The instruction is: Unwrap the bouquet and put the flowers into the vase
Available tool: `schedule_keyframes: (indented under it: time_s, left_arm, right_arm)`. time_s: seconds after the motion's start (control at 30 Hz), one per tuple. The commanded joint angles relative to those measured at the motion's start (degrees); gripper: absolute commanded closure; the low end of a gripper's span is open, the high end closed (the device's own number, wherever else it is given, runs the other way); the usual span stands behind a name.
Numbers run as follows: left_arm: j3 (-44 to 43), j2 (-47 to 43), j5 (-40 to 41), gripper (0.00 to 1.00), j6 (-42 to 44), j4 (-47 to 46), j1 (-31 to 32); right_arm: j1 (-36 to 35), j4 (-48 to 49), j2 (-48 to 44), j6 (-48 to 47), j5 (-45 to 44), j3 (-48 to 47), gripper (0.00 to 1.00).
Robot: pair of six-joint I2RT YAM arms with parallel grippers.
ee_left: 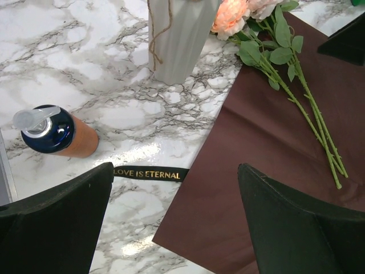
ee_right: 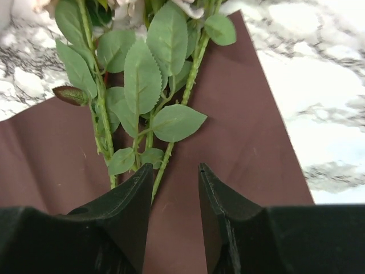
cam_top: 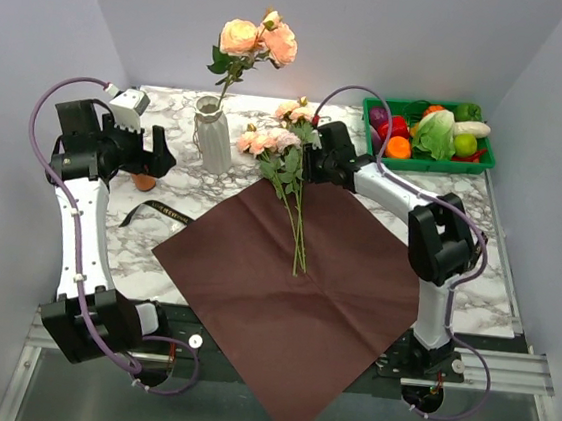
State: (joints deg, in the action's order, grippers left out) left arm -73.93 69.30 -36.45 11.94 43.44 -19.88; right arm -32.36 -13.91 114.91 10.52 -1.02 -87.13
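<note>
My right gripper is at the leafy middle stem, which crowds the stem beside it below the leaves, so it should open, move over and pinch only the leafy middle stem (ee_right: 150, 138).
The bouquet lies unwrapped: its dark red paper (cam_top: 292, 292) is spread flat and the black ribbon (cam_top: 155, 213) lies loose to its left. Several peach roses (cam_top: 286, 143) with green stems (ee_right: 171, 151) rest on the paper's far corner. One stem of roses (cam_top: 259, 39) stands in the white ribbed vase (cam_top: 213, 138). My right gripper (ee_right: 175, 168) is low over the stems, jaws narrowed but open, one stem running along its left finger's inner edge. My left gripper (ee_left: 175, 188) hangs wide open above the ribbon (ee_left: 149, 173) and the paper's edge (ee_left: 268, 148), holding nothing.
An orange bottle (ee_left: 54, 132) with a dark cap stands on the marble left of the vase (ee_left: 177, 40). A green crate (cam_top: 430, 136) of vegetables stands at the back right. The paper's near corner hangs over the table's front edge.
</note>
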Motion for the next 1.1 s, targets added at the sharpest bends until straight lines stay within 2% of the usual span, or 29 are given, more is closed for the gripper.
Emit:
schedule_keyframes:
  time_s: [0.0, 0.3, 0.53, 0.7, 0.87, 0.97, 1.07]
  left_arm:
    - [-1.48, 1.19, -2.05, 0.02, -1.31, 0.77, -0.51]
    - [0.19, 1.89, -1.70, 0.01, -1.05, -0.72, -0.42]
    - [-0.07, 4.44, -4.95, 0.01, 0.45, -1.78, 1.24]
    - [-0.95, 5.94, -4.86, 0.01, -0.34, -2.04, 3.26]
    - [0.28, 5.06, -4.69, 0.01, 0.53, -1.87, 3.62]
    - [1.07, 4.80, -4.34, 0.01, 1.24, -1.52, 3.53]
    - [1.42, 4.44, -4.60, 0.01, 1.68, -0.73, 3.62]
  right_arm:
    - [-0.51, -3.40, 3.73, 0.55, 2.58, -4.18, 0.54]
    - [-0.60, -4.02, 9.53, 1.08, 5.94, -7.26, 0.54]
    - [-1.56, -2.71, 9.89, 1.17, 6.47, -7.44, 0.55]
    - [-2.01, -4.90, 12.53, 1.08, 3.92, -10.43, 0.65]
    - [-2.09, -5.43, 11.57, 0.55, 2.25, -9.82, 0.58]
    - [-2.18, -5.07, 10.60, 0.46, 1.37, -8.49, 0.65]
    - [-2.27, -5.16, 10.42, 0.81, 1.98, -7.97, 0.65]
